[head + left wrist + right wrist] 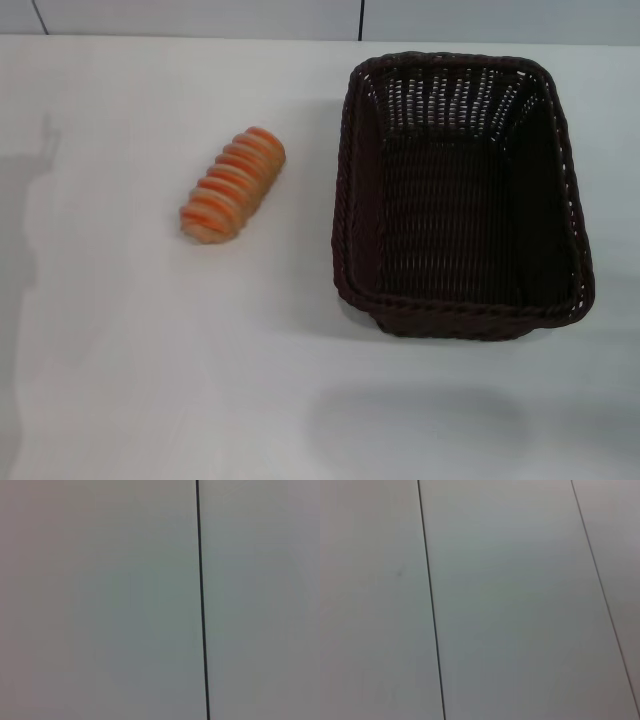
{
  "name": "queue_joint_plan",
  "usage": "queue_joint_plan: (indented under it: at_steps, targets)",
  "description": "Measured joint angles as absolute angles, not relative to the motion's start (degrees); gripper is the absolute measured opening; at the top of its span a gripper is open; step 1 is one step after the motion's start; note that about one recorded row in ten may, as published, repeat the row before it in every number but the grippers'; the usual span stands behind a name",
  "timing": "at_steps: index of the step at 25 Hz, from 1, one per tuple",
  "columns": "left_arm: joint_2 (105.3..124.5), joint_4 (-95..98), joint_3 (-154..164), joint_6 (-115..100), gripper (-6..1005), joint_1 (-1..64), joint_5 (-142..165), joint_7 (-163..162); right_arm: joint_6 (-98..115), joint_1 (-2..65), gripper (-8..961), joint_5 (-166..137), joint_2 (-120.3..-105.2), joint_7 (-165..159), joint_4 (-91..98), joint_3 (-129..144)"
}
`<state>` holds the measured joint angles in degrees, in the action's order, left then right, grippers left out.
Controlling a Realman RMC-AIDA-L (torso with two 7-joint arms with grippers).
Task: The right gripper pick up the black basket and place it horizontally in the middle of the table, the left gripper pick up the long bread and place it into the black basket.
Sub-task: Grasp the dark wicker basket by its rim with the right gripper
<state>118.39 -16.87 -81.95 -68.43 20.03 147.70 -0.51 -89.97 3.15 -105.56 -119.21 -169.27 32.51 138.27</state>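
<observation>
My right gripper next closes on the black basket's long side's rim (568,178), at the middle, farther from the long bread.
The black basket (462,195) is a large dark woven wicker basket standing on the white table (150,380) at the right, its long side running away from me. It is empty. The long bread (232,186), tan with orange ridged stripes, lies on the table to the left of the basket, angled and apart from it. Neither gripper shows in the head view. The left and right wrist views show only pale panels with thin dark seams.
A pale wall with a dark vertical seam (360,18) runs behind the table's far edge. Soft shadows fall on the table at the left edge and near the front.
</observation>
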Motion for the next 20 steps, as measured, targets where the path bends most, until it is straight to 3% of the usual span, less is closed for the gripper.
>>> queue_joint_plan:
  at_steps: [8, 11, 13, 18, 20]
  targets:
    - [118.33, -16.5, -82.0, -68.4, 809, 19.7, 147.5, -0.5, -91.2, 2.5, 817, -105.6, -119.01, -169.3, 34.0, 140.0]
    - [118.31, -16.4, -82.1, -68.4, 809, 19.8, 147.4, -0.5, -89.9, 0.9, 817, -107.1, -117.75, -168.7, 38.9, 140.7]
    - [118.29, -16.4, -82.0, -68.5, 809, 19.8, 147.4, -0.5, -85.8, -0.9, 818, -109.0, -115.21, -167.2, 45.3, 140.8]
    - [118.29, -16.4, -82.1, -67.6, 810, 20.1, 147.4, -0.5, -63.6, -6.4, 819, -110.7, -103.11, -162.9, 71.4, 140.0]
    - [118.28, -16.4, -82.6, -66.6, 810, 20.3, 147.4, -0.5, -56.5, -7.2, 819, -110.7, -100.15, -162.5, 77.4, 138.8]
